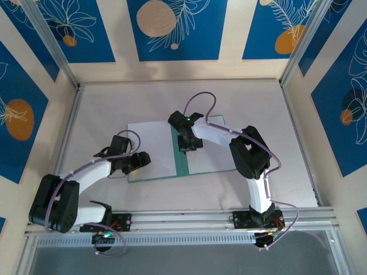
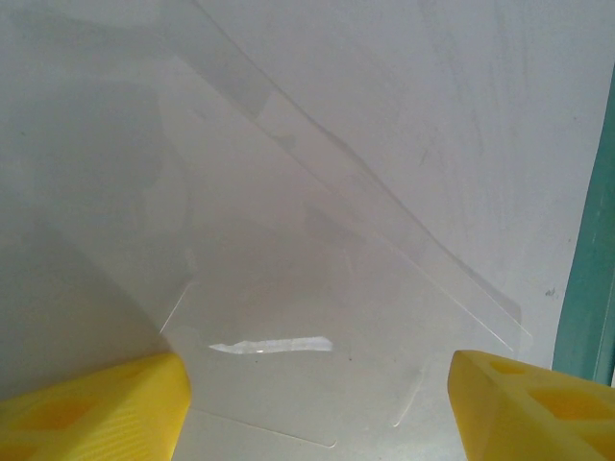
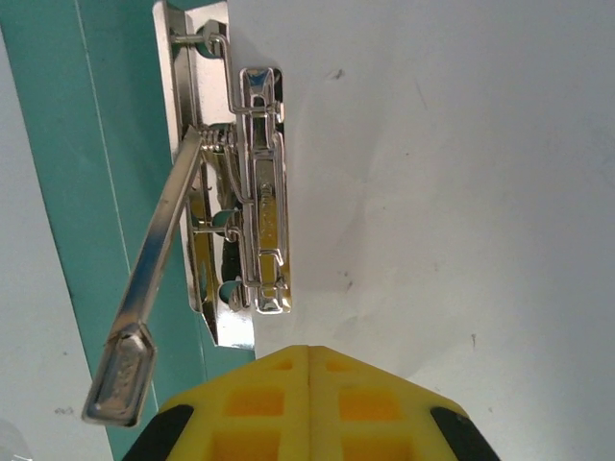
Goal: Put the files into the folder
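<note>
The clip's lever slants over the teal spine next to my closed right gripper, so I will open it, take the lever's tip [image 3: 121, 380] and fold it along the clip.
The teal folder [image 1: 181, 160] lies open and flat in the middle of the table, its teal spine [image 3: 86, 192] running front to back. A white file sheet [image 3: 442, 192] lies on its right half, its edge tucked under the metal clip [image 3: 261, 192]. The clip's lever [image 3: 159, 279] stands raised. My right gripper [image 3: 309, 351] is shut with nothing in it, just short of the clip's near end [image 1: 187, 143]. My left gripper [image 2: 317, 373] is open and empty over the folder's white left half [image 1: 149, 146], which carries a clear plastic pocket [image 2: 288, 384].
Printed blue and cream walls close the table in at the back and sides. A metal rail [image 1: 183, 220] runs along the near edge by the arm bases. Bare table [image 1: 183, 100] lies behind the folder and to its right.
</note>
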